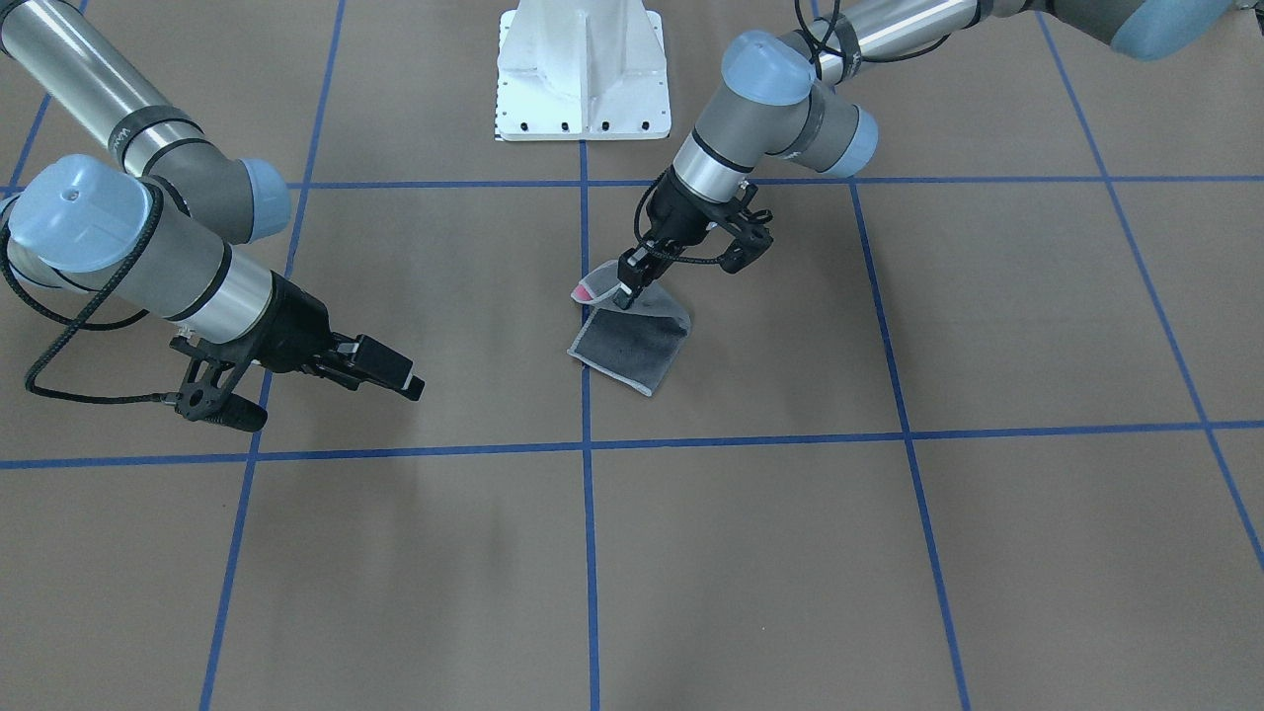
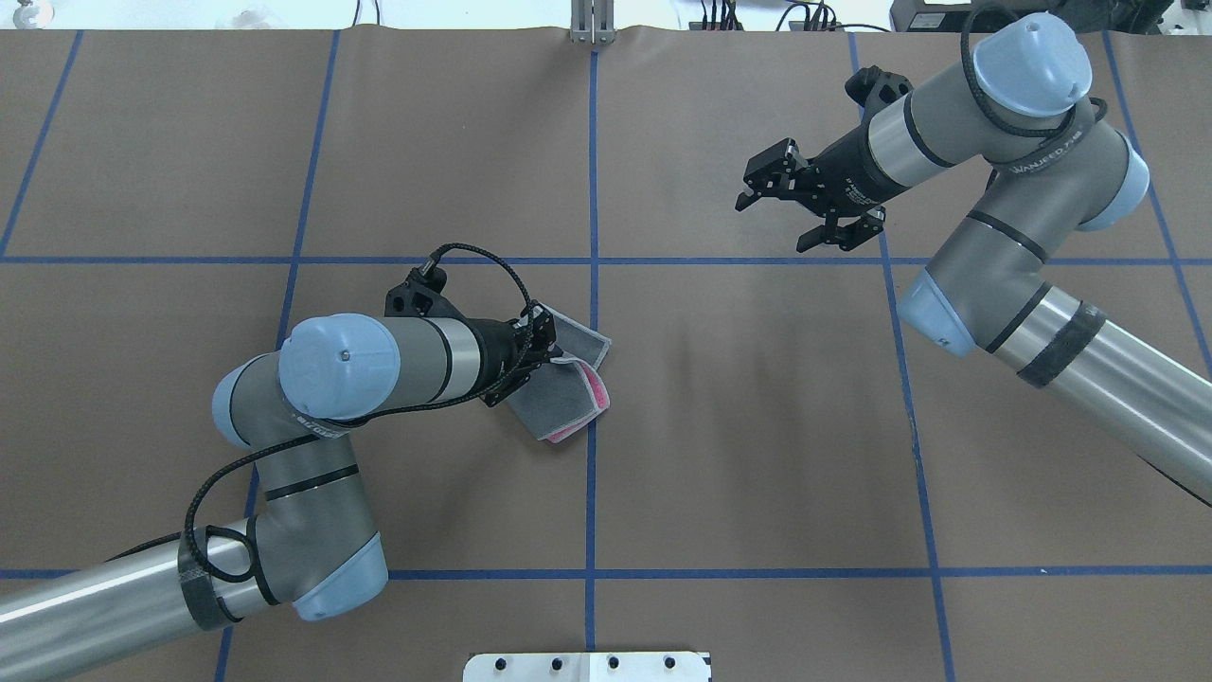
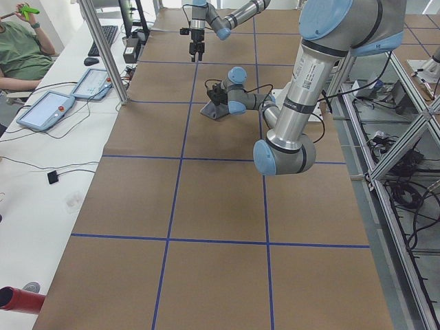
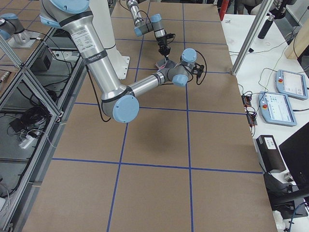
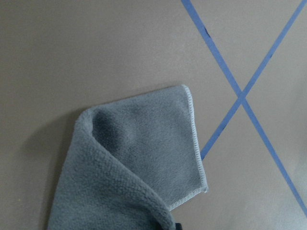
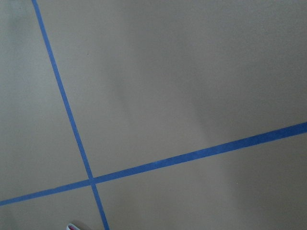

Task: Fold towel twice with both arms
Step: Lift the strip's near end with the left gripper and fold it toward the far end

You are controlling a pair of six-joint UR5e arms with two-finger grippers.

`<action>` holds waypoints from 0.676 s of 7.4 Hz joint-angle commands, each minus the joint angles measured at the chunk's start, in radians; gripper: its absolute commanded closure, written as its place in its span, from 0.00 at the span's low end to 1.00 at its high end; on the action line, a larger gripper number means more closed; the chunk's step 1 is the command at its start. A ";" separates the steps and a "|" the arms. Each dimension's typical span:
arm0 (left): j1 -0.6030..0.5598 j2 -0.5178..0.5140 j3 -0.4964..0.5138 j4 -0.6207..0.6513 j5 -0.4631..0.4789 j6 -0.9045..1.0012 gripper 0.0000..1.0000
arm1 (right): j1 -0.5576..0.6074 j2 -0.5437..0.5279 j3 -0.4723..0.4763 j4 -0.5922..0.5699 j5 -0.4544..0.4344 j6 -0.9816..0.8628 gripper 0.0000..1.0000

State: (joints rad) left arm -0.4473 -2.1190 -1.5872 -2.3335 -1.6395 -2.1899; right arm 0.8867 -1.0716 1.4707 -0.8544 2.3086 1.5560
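Next, I let go of the towel's lifted edge with my left gripper on the towel's dark grey side (image 1: 655, 365) (image 5: 150, 109), near the towel's corner farthest from the pedestal.
The towel (image 1: 632, 346) lies folded near the table's middle, dark grey face up, with pink showing at a raised corner (image 2: 593, 388). My left gripper (image 1: 629, 294) is shut on the towel's edge nearest the robot and holds that edge lifted off the table; it also shows in the overhead view (image 2: 547, 355). The left wrist view shows the grey towel (image 5: 139, 163) draped below the gripper, with its pale stitched edge. My right gripper (image 2: 772, 223) is open and empty, hovering above bare table well away from the towel; it also shows in the front view (image 1: 415, 385).
The brown table cover is marked with a blue tape grid (image 1: 585, 444). The white pedestal base (image 1: 583, 69) stands at the robot's side of the table. Operator desks with tablets (image 4: 282, 106) line the long side of the table opposite the pedestal.
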 commanded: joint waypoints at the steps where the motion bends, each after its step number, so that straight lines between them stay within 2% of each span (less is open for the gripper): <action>1: -0.025 -0.032 0.053 -0.053 0.001 -0.069 1.00 | 0.000 0.002 -0.001 0.000 0.000 -0.001 0.01; 3: -0.042 -0.027 0.111 -0.140 0.004 -0.099 1.00 | 0.000 0.002 -0.001 0.000 0.000 -0.001 0.01; 5: -0.056 -0.021 0.128 -0.161 0.004 -0.122 1.00 | 0.000 0.004 -0.001 0.000 0.000 -0.001 0.01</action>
State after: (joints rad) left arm -0.4944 -2.1429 -1.4700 -2.4796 -1.6356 -2.2954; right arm 0.8866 -1.0688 1.4696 -0.8544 2.3086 1.5555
